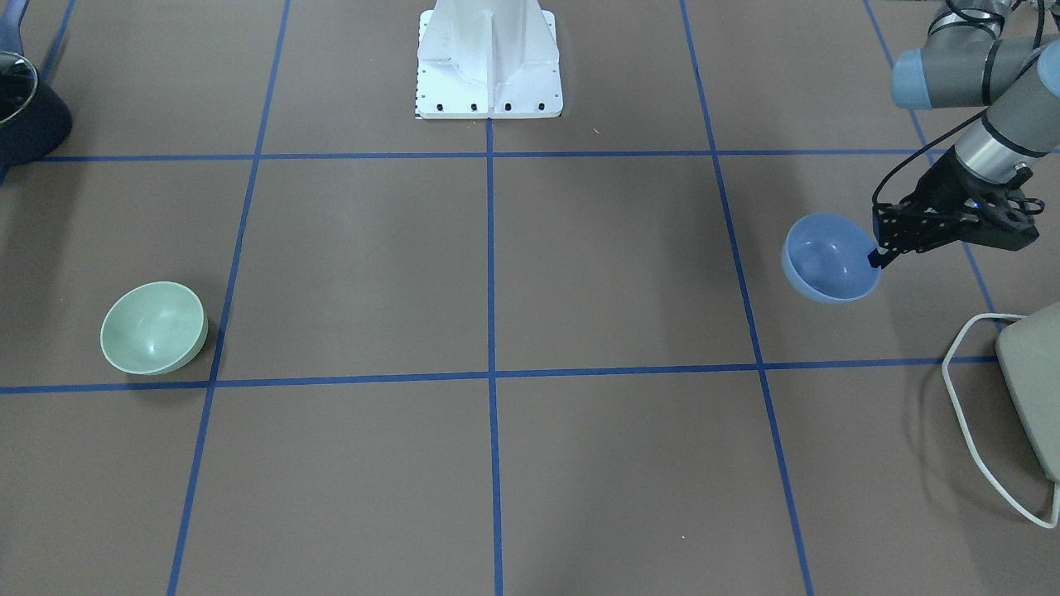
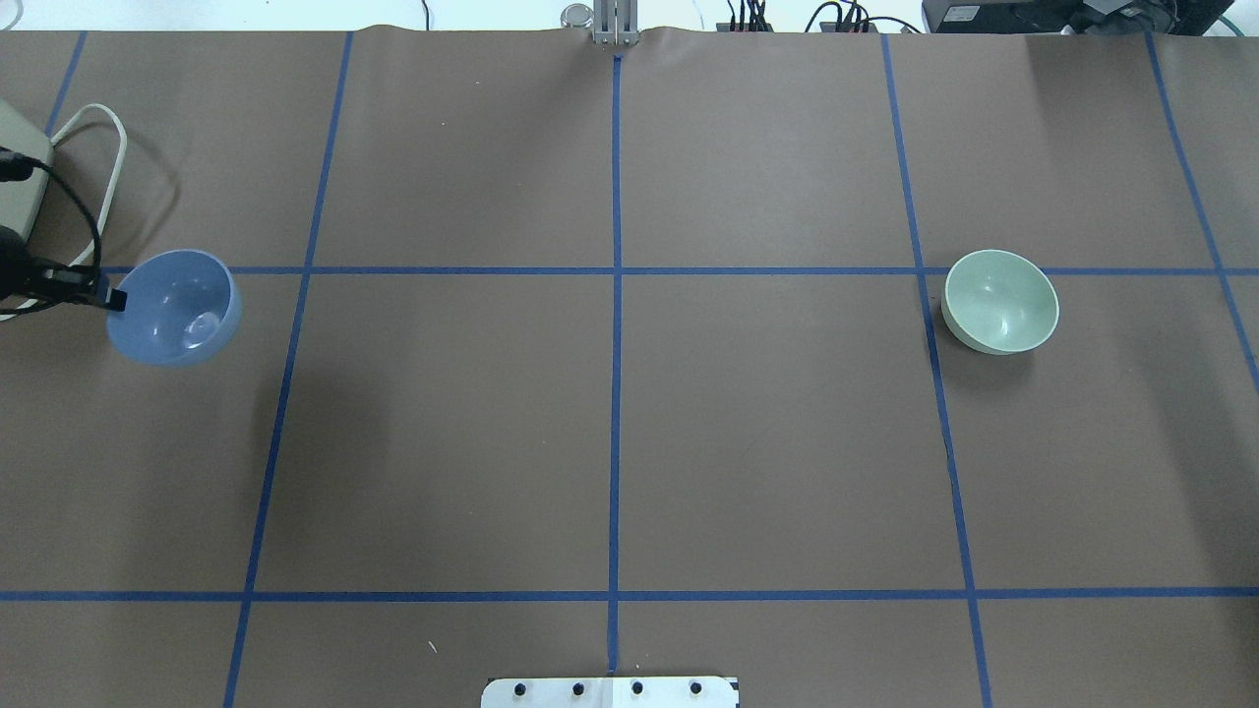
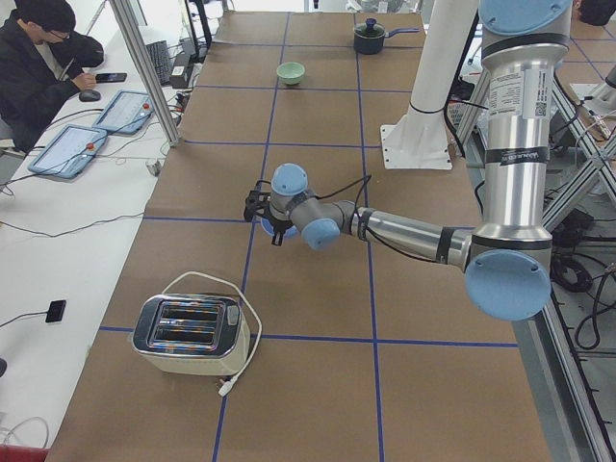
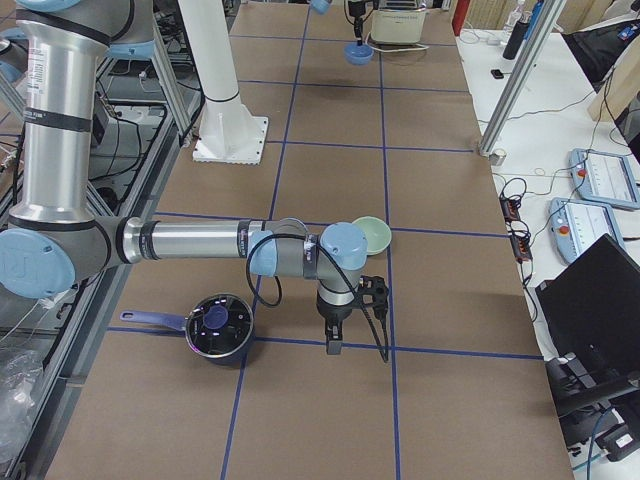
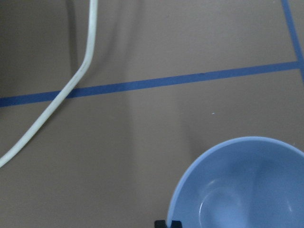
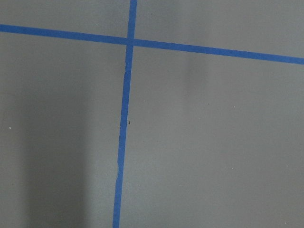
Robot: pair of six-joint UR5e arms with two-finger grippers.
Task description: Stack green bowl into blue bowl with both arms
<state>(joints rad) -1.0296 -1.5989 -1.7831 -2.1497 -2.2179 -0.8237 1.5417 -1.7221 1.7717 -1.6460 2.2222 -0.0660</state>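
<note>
I will use my left gripper to set the blue bowl down on the middle blue line (image 1: 484,260) that lies in front of the white pedestal.
The periwinkle blue bowl (image 1: 828,261) (image 2: 177,305) hangs tilted at the table's left end, held by its rim. My left gripper (image 1: 879,257) (image 2: 110,298) is shut on that rim; the left wrist view shows the bowl (image 5: 247,190) at the bottom right. The pale green bowl (image 1: 153,327) (image 2: 1001,301) (image 4: 372,235) stands upright on the table at the right end, untouched. My right gripper (image 4: 335,345) points down well above the table a short way from the green bowl; it shows only in the exterior right view, so I cannot tell whether it is open or shut.
A toaster (image 3: 188,334) (image 1: 1035,389) with a white cord (image 5: 71,85) stands beyond the blue bowl. A dark pot (image 4: 218,325) (image 1: 21,108) sits near the right arm. The white pedestal (image 1: 489,62) stands at the robot's side. An operator (image 3: 38,58) sits at a side desk.
</note>
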